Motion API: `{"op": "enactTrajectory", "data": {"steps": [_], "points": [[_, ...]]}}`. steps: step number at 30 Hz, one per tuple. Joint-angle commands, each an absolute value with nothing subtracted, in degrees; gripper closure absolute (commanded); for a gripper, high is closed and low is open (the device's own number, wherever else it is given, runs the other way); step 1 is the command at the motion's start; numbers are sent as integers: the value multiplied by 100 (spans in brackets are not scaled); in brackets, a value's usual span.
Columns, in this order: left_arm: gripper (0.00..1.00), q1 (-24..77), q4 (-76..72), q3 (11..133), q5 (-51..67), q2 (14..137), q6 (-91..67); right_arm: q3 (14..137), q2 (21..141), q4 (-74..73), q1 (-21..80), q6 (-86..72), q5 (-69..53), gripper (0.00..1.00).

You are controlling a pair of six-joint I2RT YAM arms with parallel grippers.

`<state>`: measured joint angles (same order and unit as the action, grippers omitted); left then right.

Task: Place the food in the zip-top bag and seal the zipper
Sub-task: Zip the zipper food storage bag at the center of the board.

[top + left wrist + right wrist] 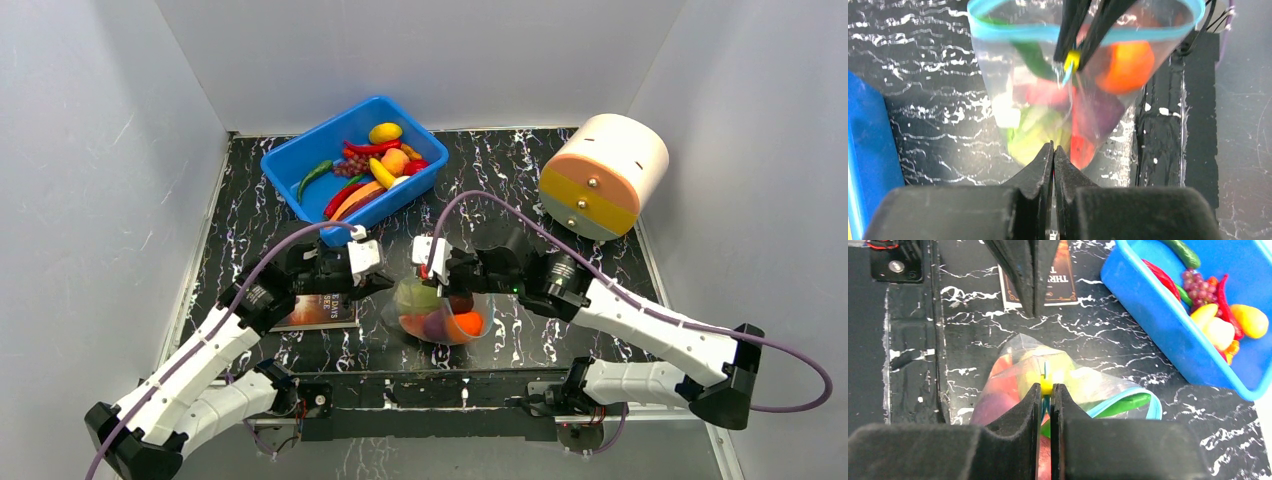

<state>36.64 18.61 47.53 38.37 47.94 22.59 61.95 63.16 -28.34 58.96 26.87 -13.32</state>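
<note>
My left gripper is shut short of the bag's clear corner; it should open, move in and pinch the blue-green zipper's end [1045, 369] by the yellow slider.
The zip-top bag [440, 318] lies at the table's centre and holds several foods, among them an orange [468, 322] and a green cabbage [415, 296]. My right gripper [428, 272] is shut on the yellow slider of the zipper [1128, 397], seen up close in the right wrist view [1046, 386]. The blue-green strip still loops open beside a green bean [1118, 405]. My left gripper [390, 285] is shut near the bag's tapered clear end [1048, 110], not touching the film [1053, 149]. More food [380, 160] lies in the bin.
A blue bin [300, 165] stands at the back left. A dark book [320, 312] lies under my left arm. A white and orange cylinder [603, 175] sits at the back right. White walls enclose the table. A black rail [430, 385] runs along the near edge.
</note>
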Motion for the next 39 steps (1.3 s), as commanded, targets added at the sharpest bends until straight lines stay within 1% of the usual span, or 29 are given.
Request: {"op": "enactTrajectory", "data": {"steps": [1,4,7,10,12,14,16,21,22,23,26,28,31,35,39], "points": [[100,3649,2441,4972,3445,4673,2425,6214,5988,-2838,5856,2655,-915,100],[100,3649,2350,4988,3625,4614,2358,6214,5998,-2908,5853,2619,-942,100],[100,3648,1976,4891,4358,4608,2248,6199,5990,-2780,5858,2578,-1169,100],[78,3648,1043,4530,4763,4591,1872,6216,5980,-2488,5851,2505,-1553,100],[69,3647,726,4415,4978,4646,1760,6263,6026,-2353,5853,2465,-1695,100],[64,3648,589,4408,5080,4740,1709,6307,6103,-2332,5848,2452,-1761,100],[62,3647,521,4417,5133,4856,1697,6334,6176,-2333,5854,2452,-1795,100],[60,3647,322,4462,5254,5116,1650,6361,6269,-2223,5862,2400,-1894,100],[61,3647,223,4443,5296,5152,1618,6371,6291,-2204,5855,2389,-1902,100],[65,3647,141,4429,5365,5182,1579,6386,6310,-2182,5861,2371,-1907,100],[88,3647,98,4433,5401,5276,1585,6410,6352,-2153,5861,2353,-1891,100],[100,3647,128,4423,5384,5267,1616,6416,6360,-2177,5855,2347,-1885,100],[100,3648,106,4355,5352,5128,1621,6392,6354,-2291,5855,2355,-1795,100],[100,3650,328,4274,4886,4823,1633,6319,6197,-2593,5853,2456,-1395,100],[100,3615,500,4256,4785,4698,1683,6303,6113,-3003,5853,2496,-1208,100]]}}
